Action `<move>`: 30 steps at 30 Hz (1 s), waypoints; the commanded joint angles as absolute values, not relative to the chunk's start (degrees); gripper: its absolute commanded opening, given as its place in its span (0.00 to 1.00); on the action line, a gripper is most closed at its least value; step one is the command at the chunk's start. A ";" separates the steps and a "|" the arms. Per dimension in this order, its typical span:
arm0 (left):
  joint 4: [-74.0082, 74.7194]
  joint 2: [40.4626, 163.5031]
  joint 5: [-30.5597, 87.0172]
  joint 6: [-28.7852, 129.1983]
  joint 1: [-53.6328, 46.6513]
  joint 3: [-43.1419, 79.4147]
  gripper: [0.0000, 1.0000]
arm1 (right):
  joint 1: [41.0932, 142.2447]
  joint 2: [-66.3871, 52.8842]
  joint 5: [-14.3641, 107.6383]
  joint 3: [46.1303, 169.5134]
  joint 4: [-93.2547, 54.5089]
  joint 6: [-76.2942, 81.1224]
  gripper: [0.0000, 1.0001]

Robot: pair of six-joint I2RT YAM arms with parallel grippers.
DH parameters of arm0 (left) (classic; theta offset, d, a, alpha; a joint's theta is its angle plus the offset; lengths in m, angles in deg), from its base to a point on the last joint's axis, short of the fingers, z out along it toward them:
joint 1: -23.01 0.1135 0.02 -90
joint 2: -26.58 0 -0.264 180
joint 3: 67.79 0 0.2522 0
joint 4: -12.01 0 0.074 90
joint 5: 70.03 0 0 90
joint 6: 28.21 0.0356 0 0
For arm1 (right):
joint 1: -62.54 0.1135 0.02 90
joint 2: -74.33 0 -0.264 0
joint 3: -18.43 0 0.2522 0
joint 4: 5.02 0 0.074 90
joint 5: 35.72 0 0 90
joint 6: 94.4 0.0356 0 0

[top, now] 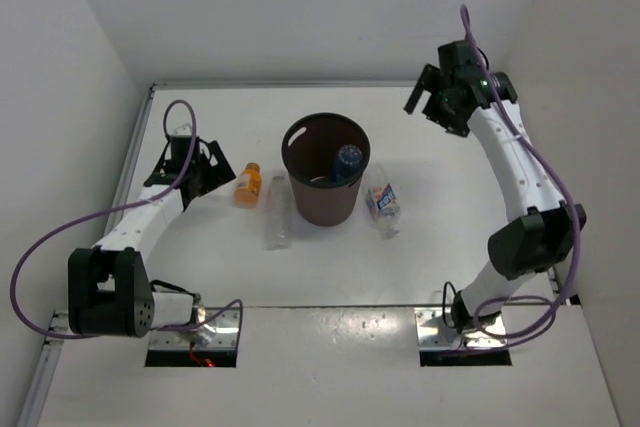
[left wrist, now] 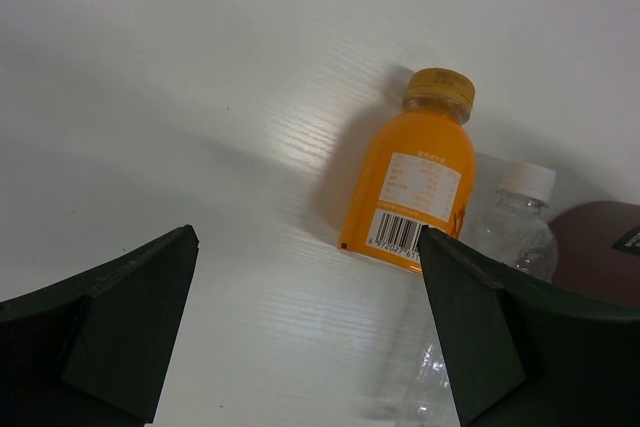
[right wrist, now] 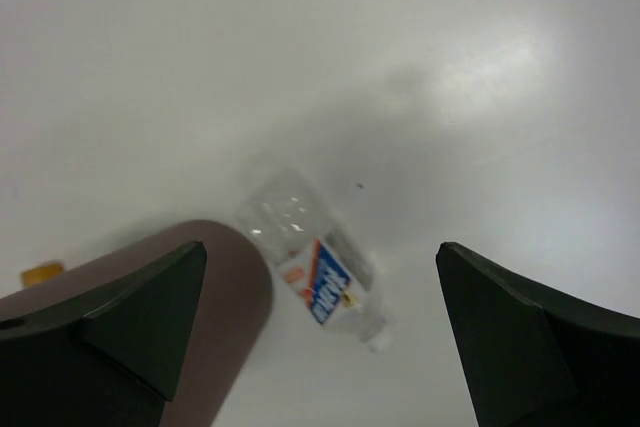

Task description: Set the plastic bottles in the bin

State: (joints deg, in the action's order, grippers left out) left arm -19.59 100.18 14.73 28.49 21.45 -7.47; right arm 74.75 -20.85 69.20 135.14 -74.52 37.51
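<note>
The labelled bottle is beside the bin. My right gripper will go to it and close at the label's edge [top: 381,192] [right wrist: 309,265] nearest the bottle's bottom.
The dark brown bin [top: 322,205] stands mid-table, and a blue bottle lies inside it. Left of the bin lie the orange bottle [top: 247,185] and the slim clear bottle [top: 277,213]. A clear bottle with a white label [top: 384,205] lies to the bin's right. My left gripper [top: 218,172] is open and low, just left of the orange bottle [left wrist: 415,187], with nothing between its fingers [left wrist: 305,247]. My right gripper [top: 432,107] is open, raised at the back right, looking down on the labelled bottle [right wrist: 320,277].
White walls close the table on the left, back and right. In the left wrist view the slim clear bottle [left wrist: 515,227] lies beside the orange one, with the bin's wall [left wrist: 600,242] behind it. The bin's side [right wrist: 200,347] fills the right wrist view's lower left.
</note>
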 commanded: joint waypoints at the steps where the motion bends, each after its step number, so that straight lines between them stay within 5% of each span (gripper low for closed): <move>1: -18.10 98.30 16.01 27.43 21.87 -7.27 0.99 | 67.93 -18.48 62.20 130.03 -75.03 41.48 1.00; 6: -18.10 98.30 16.01 27.42 21.87 -7.27 0.99 | 63.60 -19.27 53.51 114.21 -69.09 38.95 1.00; 13: -17.57 98.30 16.54 27.42 21.87 -7.80 0.99 | 70.10 -20.59 45.14 98.13 -57.55 33.75 1.00; 30: -17.57 99.88 17.07 27.95 21.87 -7.27 0.99 | 78.71 -35.80 47.68 105.32 -57.10 33.12 1.00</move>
